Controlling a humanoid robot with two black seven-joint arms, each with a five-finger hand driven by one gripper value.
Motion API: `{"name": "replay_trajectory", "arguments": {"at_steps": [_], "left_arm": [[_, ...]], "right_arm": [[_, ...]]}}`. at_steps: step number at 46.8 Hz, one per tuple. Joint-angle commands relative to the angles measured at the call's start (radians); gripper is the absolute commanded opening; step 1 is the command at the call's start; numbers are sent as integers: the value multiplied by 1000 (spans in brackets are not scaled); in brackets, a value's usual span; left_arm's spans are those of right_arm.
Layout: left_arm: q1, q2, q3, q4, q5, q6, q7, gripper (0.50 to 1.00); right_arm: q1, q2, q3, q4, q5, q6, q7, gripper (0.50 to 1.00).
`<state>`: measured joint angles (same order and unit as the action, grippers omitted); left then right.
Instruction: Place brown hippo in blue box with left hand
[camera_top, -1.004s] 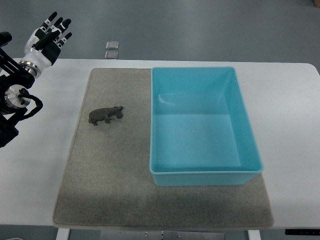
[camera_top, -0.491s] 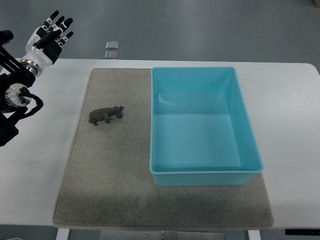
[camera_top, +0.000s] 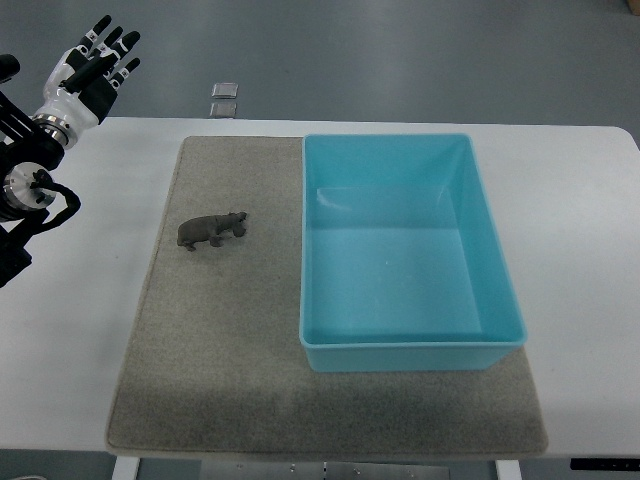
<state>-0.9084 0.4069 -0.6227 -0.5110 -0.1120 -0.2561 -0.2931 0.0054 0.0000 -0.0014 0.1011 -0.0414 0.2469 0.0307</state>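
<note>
I will close my left gripper next around the middle of its body (camera_top: 211, 228), the brown hippo's, thumb on its near side.
A small brown hippo (camera_top: 211, 230) stands on the grey mat (camera_top: 220, 340), left of the blue box (camera_top: 402, 250). The box sits on the right part of the mat and holds nothing. My left hand (camera_top: 93, 66) is at the far upper left, above the table's back left corner, well away from the hippo. Its fingers are spread and hold nothing. The right arm does not show.
The mat lies on a white table (camera_top: 70, 330). Two small grey squares (camera_top: 224, 98) lie on the floor beyond the table's back edge. The left arm's black joints and cable (camera_top: 30, 195) hang over the table's left side.
My left hand has drifted slightly up and to the left, away from the mat. The hippo and the box have not moved.
</note>
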Motion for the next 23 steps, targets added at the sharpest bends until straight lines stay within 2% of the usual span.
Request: {"name": "replay_trajectory", "arguments": {"at_steps": [1,12,23], "left_arm": [[-3,0,1,-3,6,1,2,996],[-32,1,130,-26,40,3,5,996],[-81,49,264,-126,101,3,11,996]], "right_arm": [[1,0,0,0,0,0,0,936],[-1,0,0,0,0,0,0,936],[-1,0,0,0,0,0,0,936]]}}
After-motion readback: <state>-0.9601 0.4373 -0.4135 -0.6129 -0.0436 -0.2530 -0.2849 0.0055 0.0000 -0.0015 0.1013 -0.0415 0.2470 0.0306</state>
